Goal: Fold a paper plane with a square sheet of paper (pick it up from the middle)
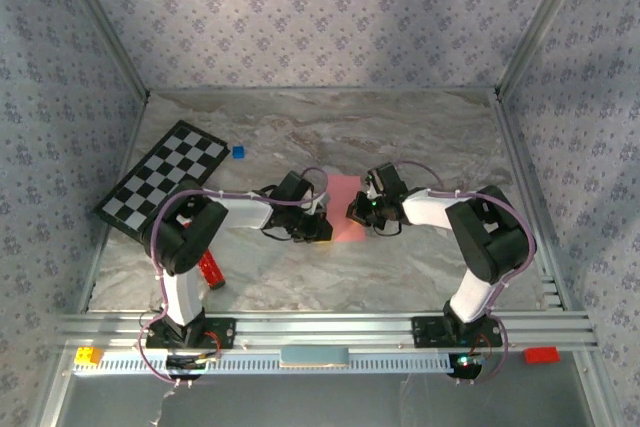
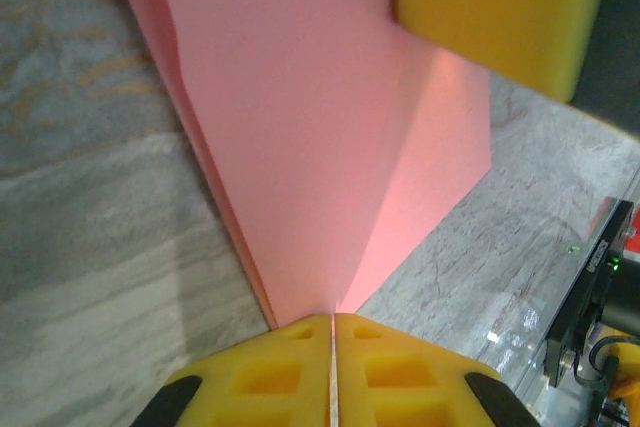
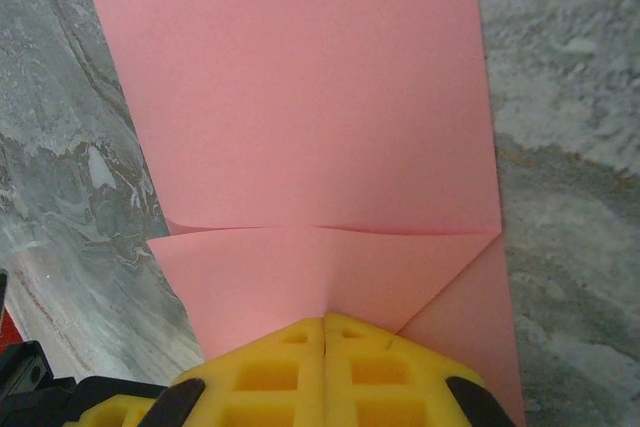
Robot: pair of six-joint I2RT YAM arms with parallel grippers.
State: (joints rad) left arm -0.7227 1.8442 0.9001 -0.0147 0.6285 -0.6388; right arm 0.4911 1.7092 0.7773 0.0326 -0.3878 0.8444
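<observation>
The sheet's flap has just a small fold pinched in my right gripper, so that gripper should open, back away and grab the folded sheet by its long edge (image 3: 502,257).
The square sheet of paper (image 1: 347,199), salmon pink, lies mid-table between my two grippers. It is partly folded: in the right wrist view a flap's edge crosses the sheet (image 3: 300,127) and a diagonal corner fold runs at the lower right. My left gripper (image 1: 320,228) holds the sheet's near left edge; its yellow fingers (image 2: 270,367) are shut and the paper (image 2: 300,127) rises from their tips like a tent. My right gripper (image 1: 360,211) is shut at the flap, where a small ridge starts at its tips (image 3: 325,320). One of its yellow fingers (image 2: 500,17) hangs over the sheet.
A black-and-white checkerboard (image 1: 165,187) lies at the left, with a tiny blue cube (image 1: 238,152) beside its far corner. A red glittery bar (image 1: 210,270) sits by the left arm. A yellow block (image 1: 88,355) and a red block (image 1: 541,354) rest on the front rail.
</observation>
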